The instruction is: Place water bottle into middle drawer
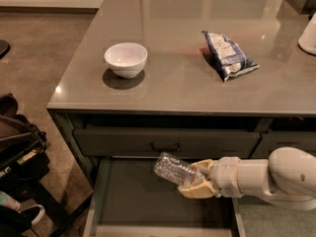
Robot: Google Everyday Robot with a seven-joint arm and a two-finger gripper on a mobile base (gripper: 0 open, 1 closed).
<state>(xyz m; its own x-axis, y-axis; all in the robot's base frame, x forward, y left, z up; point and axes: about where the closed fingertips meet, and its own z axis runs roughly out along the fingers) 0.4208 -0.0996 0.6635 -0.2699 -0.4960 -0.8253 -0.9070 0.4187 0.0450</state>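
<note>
Next, my gripper lets go of the water bottle on the middle drawer's dark bottom (165, 197), lined up with the top drawer's handle. The bottle now hangs over that drawer's middle.
The water bottle (173, 168) is clear crinkled plastic and lies almost level, its base pointing left, its cap end hidden in my grip. My gripper (196, 180) comes in from the right on a white arm and is shut on the bottle, holding it above the open middle drawer (133, 201). The drawer is pulled out below the counter and shows a plain dark flat floor. The bottle hangs over the drawer's middle, just below the top drawer's front.
The top drawer (165, 142) with a small dark bar handle is closed. On the grey counter (182, 78) stand a white bowl (126, 59) and a blue-white snack bag (227, 55). A white object (308, 36) sits at the right edge. Dark bags (17, 157) lie on the floor left.
</note>
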